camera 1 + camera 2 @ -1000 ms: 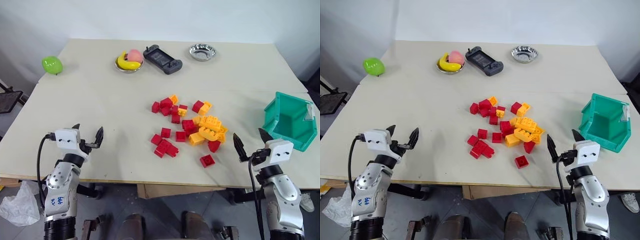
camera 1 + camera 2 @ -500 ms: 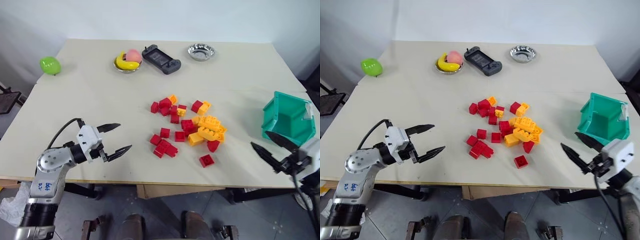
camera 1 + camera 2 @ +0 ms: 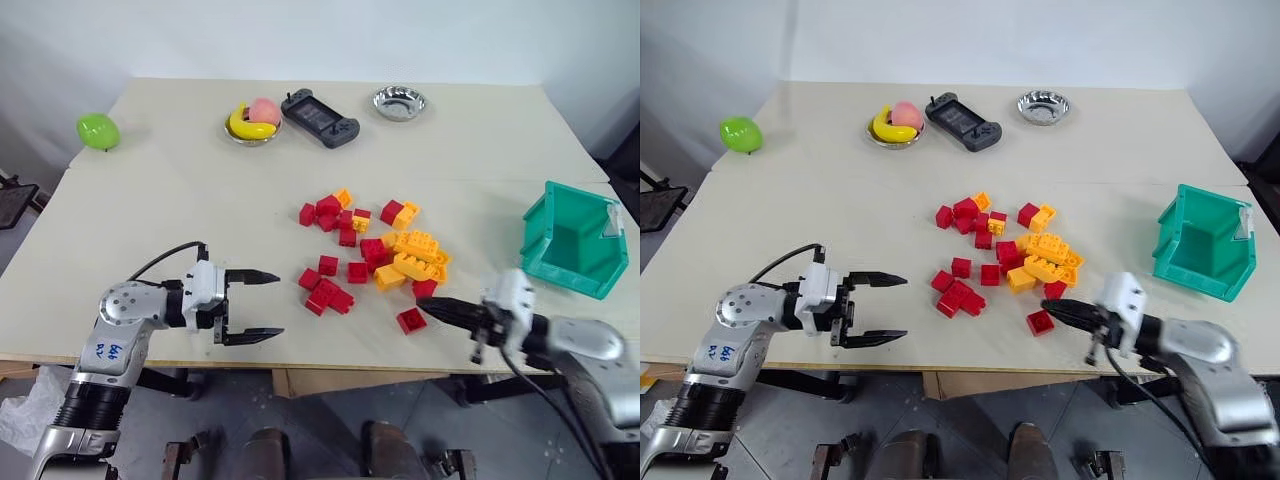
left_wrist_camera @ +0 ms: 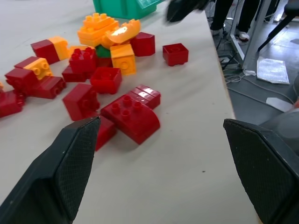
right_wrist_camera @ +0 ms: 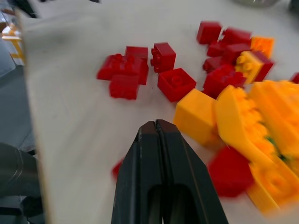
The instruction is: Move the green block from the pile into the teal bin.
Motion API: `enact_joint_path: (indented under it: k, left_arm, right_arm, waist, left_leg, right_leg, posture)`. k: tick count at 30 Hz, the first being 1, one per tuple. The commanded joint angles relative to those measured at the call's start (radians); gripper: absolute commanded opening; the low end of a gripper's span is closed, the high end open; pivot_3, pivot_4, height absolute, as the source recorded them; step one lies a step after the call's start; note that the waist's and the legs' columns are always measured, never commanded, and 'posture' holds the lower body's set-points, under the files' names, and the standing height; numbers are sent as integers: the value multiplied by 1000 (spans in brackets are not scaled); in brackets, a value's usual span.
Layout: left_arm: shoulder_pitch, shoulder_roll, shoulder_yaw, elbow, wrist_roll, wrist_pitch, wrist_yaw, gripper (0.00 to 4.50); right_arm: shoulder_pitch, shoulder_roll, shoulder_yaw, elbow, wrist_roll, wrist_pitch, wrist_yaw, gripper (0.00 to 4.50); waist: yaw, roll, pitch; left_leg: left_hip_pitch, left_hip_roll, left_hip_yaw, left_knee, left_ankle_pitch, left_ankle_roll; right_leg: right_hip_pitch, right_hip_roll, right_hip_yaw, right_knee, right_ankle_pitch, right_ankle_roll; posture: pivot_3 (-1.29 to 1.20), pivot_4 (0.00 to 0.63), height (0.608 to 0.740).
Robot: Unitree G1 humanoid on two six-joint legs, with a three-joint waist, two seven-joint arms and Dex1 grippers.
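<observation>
The robot's right gripper should push an orange brick, now in the mid-table pile, with its shut fingers onto the bare table (image 3: 462, 190) between the small metal bowl and the teal bin.
The pile (image 3: 375, 255) of red, orange and yellow bricks lies mid-table. In the left wrist view a sliver of the green block (image 4: 103, 51) peeks out under the orange bricks; most of it is hidden. The teal bin (image 3: 565, 278) stands at the right edge, its open side facing up and toward the front. My left gripper (image 3: 268, 305) is open, held level and pointing right at the pile from a short way off. On the other side, my right gripper (image 3: 428, 306) is shut on nothing. It points left, and its tip is just beside a lone red brick (image 3: 411, 320).
At the back stand a lime-green round fruit (image 3: 97, 129), a dish with a banana and a peach (image 3: 250, 122), a black game controller (image 3: 320, 117) and a small metal bowl (image 3: 399, 102). The table's front edge runs just below both grippers.
The left gripper swung round to point right at the pile, staying open. The right gripper swept in leftwards and shut, ending beside the lone red brick.
</observation>
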Motion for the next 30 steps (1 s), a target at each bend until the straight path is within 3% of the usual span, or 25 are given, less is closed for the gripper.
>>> enact_joint_path:
  k: [1,7,11,15,21,27,30]
  left_arm:
    - [3,-4,15,-38,-1,-2,29,4500]
    - [5,-11,17,-37,2,-9,57,4500]
    - [7,-18,20,-32,3,-13,74,4500]
    - [6,-25,20,-29,1,-13,89,4500]
    - [4,-34,21,-21,-4,-7,101,4500]
    - [7,-36,22,-13,0,-10,105,4500]
    - [6,-37,20,-21,0,-6,111,4500]
  right_arm:
    - [-140,63,46,69,-25,84,-75,25]
    - [-412,148,39,438,-148,-28,-159,25]
    - [-580,128,24,770,-271,-166,-270,25]
    - [-666,138,21,919,-310,-254,-274,25]
    - [-630,210,83,789,-295,-278,-138,25]
    - [-516,240,183,497,-305,-116,-82,25]
    - [-461,209,162,391,-286,-64,-75,25]
  waist:
    - [0,0,0]
    - [-1,0,0]
    - [-3,0,1]
    - [-5,0,1]
    - [-26,0,1]
    - [-28,0,1]
    - [-25,0,1]
  left_leg:
    - [-1,0,0,0,0,0]
    - [-2,0,0,0,0,0]
    - [-2,0,1,-1,0,0]
    - [-3,0,3,-2,0,0]
    - [-4,0,4,-2,0,0]
    - [-5,1,9,-1,0,0]
    - [-5,2,10,-1,0,-1]
  right_leg:
    - [0,0,0,0,0,0]
    - [-1,0,0,-1,0,0]
    - [-3,0,0,0,0,0]
    - [-5,0,0,0,0,0]
    - [-6,-1,0,0,0,0]
    - [-14,-1,0,8,0,0]
    - [-14,-1,0,8,0,0]
  posture:
    - [0,150,740]
    - [0,150,740]
    - [0,150,740]
    - [0,150,740]
    - [0,150,740]
    - [0,150,740]
    - [0,150,740]
